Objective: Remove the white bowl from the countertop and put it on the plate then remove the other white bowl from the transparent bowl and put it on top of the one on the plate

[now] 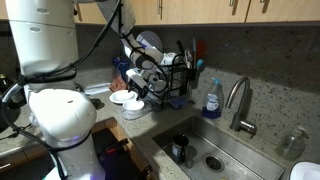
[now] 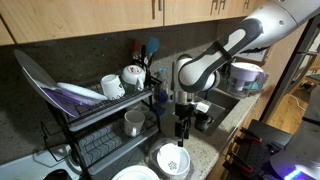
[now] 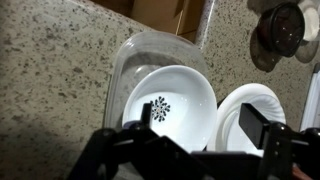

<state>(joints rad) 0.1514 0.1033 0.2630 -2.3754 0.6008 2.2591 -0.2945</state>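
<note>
I need to close my gripper on the rim of the other white bowl (image 1: 141,101) inside the see-through bowl, at the side facing the black dish rack.
In the wrist view the transparent bowl (image 3: 128,55) stands on the speckled countertop. The other white bowl (image 3: 190,95) sits inside it and has a small dark flower mark on its bottom. Right beside it lies a white round dish (image 3: 238,105). It is the plate, and I cannot tell whether the first white bowl rests on it. My gripper (image 3: 200,120) is open just above. One finger is over the inside of the nested bowl and the other is over the dish. In an exterior view the gripper (image 2: 181,128) hangs over the nested bowl (image 2: 173,160), with the plate (image 2: 133,175) beside it.
A black dish rack (image 2: 90,115) with mugs (image 2: 133,75) and plates stands close behind the bowls. The steel sink (image 1: 205,150), faucet (image 1: 240,100) and a blue soap bottle (image 1: 212,98) are to one side. The counter edge is near.
</note>
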